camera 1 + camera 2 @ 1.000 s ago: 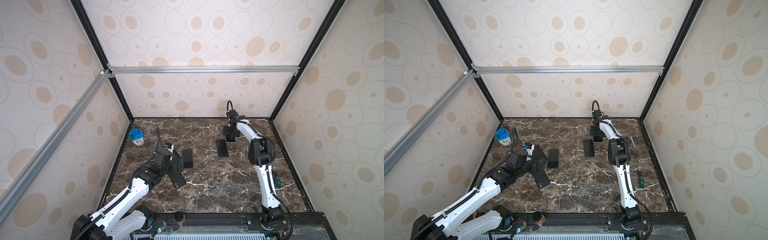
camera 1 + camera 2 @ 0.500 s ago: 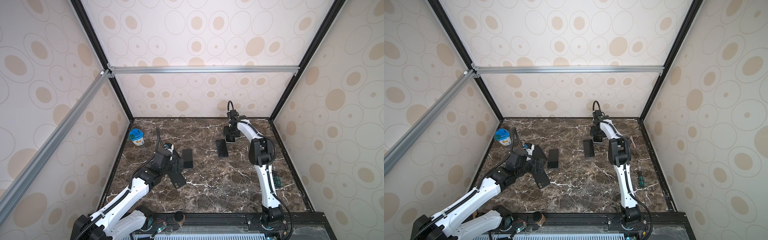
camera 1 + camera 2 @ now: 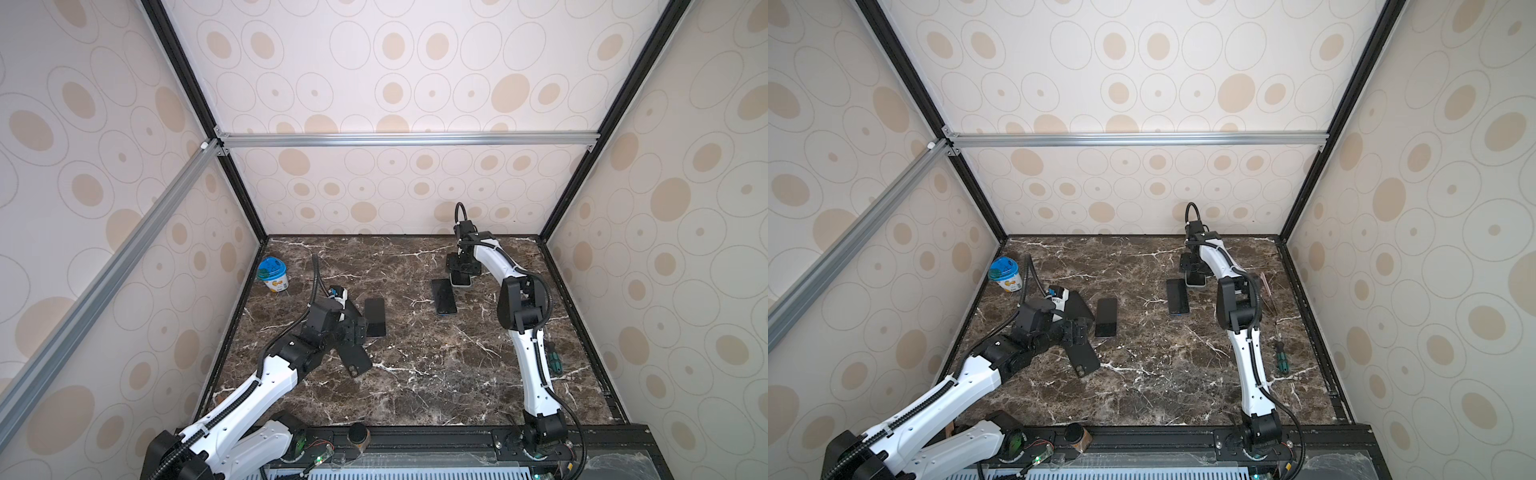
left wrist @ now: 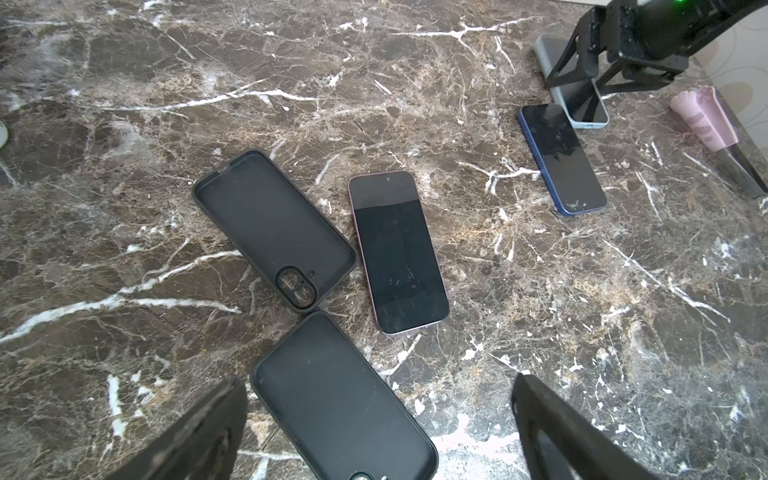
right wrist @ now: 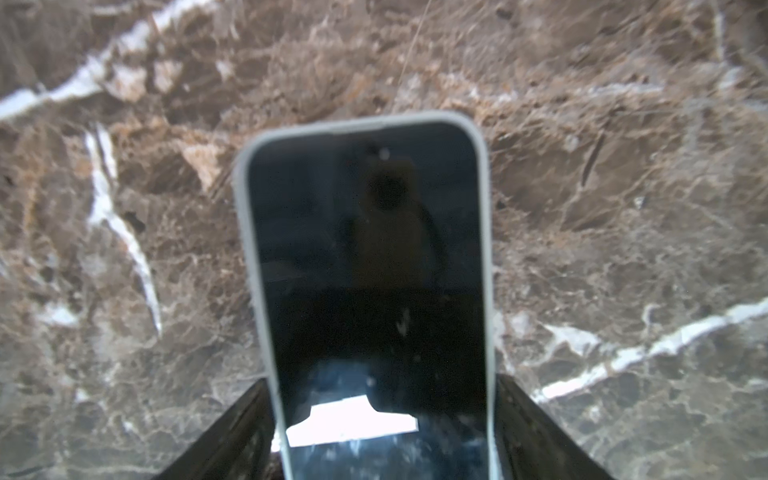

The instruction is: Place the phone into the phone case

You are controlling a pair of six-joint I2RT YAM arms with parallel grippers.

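Note:
The robot's left gripper needs to close on the long side (image 3: pixel 343 360) (image 4: pixel 301 449) of the near black phone case, at its middle, facing away from the pink-edged phone.
A phone (image 5: pixel 370 249) with a pale grey rim lies on the marble at the back right, also in a top view (image 3: pixel 462 281). My right gripper (image 5: pixel 382 382) is open and straddles it; a thin gap shows at each finger. My left gripper (image 4: pixel 378 380) is open above a black phone case (image 4: pixel 340 399). Beyond it lie a second black case (image 4: pixel 274 228), hollow side up, and a pink-edged phone (image 4: pixel 397 253). A blue-edged phone (image 4: pixel 561 160) lies next to the pale one. In a top view the left gripper (image 3: pixel 353 328) hangs between the two cases.
A blue-lidded cup (image 3: pixel 272 274) stands at the back left by the wall. A green-handled screwdriver (image 3: pixel 555 359) lies by the right wall. A pink-handled tool (image 4: pixel 704 120) lies near the right gripper. Walls close in the marble table (image 3: pixel 415 390) on three sides.
The right gripper's jaws have spread slightly off the pale-rimmed phone. Neither arm has visibly moved, and the left gripper stays wide open.

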